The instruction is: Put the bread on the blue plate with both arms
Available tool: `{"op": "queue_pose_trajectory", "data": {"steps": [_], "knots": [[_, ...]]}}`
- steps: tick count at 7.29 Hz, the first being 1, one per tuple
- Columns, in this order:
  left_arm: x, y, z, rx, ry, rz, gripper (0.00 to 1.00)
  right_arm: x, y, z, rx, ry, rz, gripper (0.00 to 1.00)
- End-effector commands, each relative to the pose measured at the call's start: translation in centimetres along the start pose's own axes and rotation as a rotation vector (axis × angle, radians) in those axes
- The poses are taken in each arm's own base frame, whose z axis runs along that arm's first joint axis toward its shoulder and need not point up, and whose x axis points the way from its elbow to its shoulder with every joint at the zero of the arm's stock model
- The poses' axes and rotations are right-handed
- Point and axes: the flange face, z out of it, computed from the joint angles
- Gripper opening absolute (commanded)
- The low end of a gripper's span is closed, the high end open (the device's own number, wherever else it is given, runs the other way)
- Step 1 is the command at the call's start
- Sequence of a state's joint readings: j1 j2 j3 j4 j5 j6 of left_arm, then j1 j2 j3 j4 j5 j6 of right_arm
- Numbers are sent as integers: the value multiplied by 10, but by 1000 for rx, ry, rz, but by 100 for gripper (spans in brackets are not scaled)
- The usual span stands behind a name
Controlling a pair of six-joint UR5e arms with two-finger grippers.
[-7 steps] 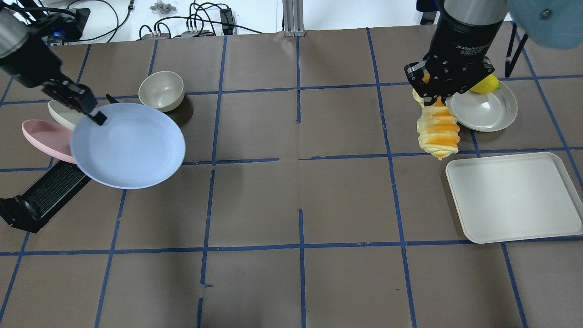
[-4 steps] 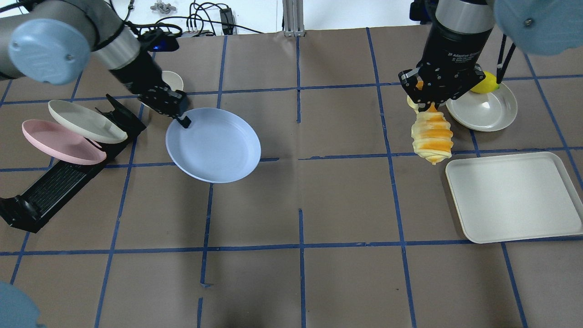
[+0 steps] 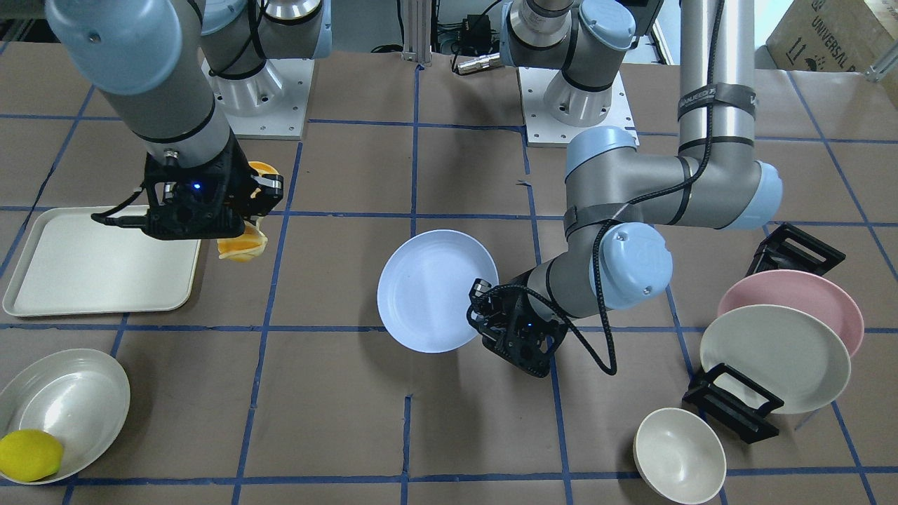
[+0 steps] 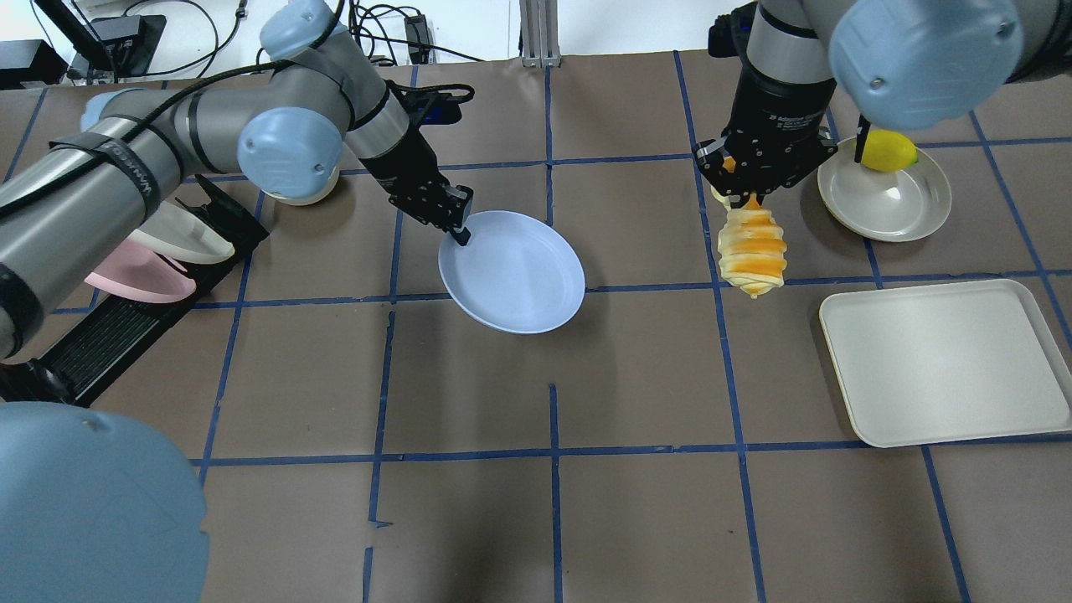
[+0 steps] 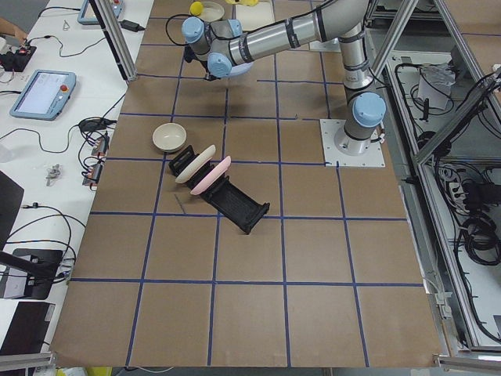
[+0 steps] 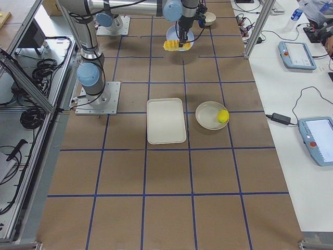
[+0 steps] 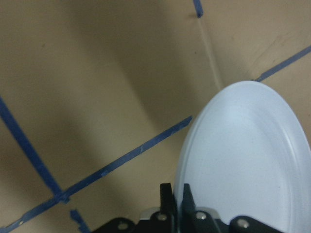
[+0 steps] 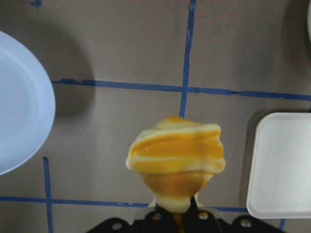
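Note:
Next, I lower the bread, now hanging in the air beside the plate, with my right gripper and let it go inside the rim of the blue plate (image 3: 426, 331) at the middle of the table.
My left gripper (image 4: 459, 230) is shut on the far-left rim of the blue plate (image 4: 515, 272) and holds it tilted just above the table's middle. The front view shows the same grip on the plate (image 3: 429, 291). In the left wrist view the fingers pinch the plate's edge (image 7: 243, 160). My right gripper (image 4: 748, 186) is shut on one end of the bread (image 4: 752, 251), an orange and cream striped roll that hangs down in the air to the right of the plate. In the right wrist view the bread (image 8: 175, 155) is centred and the plate (image 8: 19, 102) lies at the left edge.
A white tray (image 4: 946, 360) lies at the right. A yellow lemon (image 4: 889, 151) sits in a cream dish (image 4: 888, 205) at the far right. A pink plate (image 4: 134, 280) and a cream plate (image 4: 180, 234) lean in a black rack (image 4: 100, 343) at the left. A cream bowl (image 3: 679, 456) stands near the rack.
My left arm has carried the blue plate from the rack rightwards to the table's middle. My right gripper has moved left with the bread hanging from it.

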State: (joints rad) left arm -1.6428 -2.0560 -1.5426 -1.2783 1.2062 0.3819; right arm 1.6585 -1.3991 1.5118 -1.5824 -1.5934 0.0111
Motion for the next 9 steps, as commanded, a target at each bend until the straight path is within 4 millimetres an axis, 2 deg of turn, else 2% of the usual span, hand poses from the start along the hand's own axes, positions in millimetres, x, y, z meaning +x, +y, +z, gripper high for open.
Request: {"op": "queue_pose_trajectory", "data": {"steps": [1,2,3,4,5,6,7,8,9], "knots": [[1,-15,35,12,3,-23,16,-28,-27,30,39,4,9,6],[3,-18,36,37,-8,-31,25,-30,-41,44,50,3,20,6],[-2,-25,45,46,-11,-30,38,-30,-46,51,50,5,23,6],[-4,-30,42,65,-16,-41,94,-31,-46,55,44,-3,38,6],[3,-30,21,92,-34,-29,100,-31,-45,61,44,-3,38,6],[1,-20,1,105,-47,-40,100,-40,-43,69,56,-9,41,6],[-11,-5,-34,95,-127,-73,100,-69,-37,79,60,-7,18,6],[-8,18,-74,63,-219,-96,100,-98,-40,98,63,-11,38,6],[13,43,-107,38,-266,-99,100,-127,-43,120,71,-10,15,6]]}}
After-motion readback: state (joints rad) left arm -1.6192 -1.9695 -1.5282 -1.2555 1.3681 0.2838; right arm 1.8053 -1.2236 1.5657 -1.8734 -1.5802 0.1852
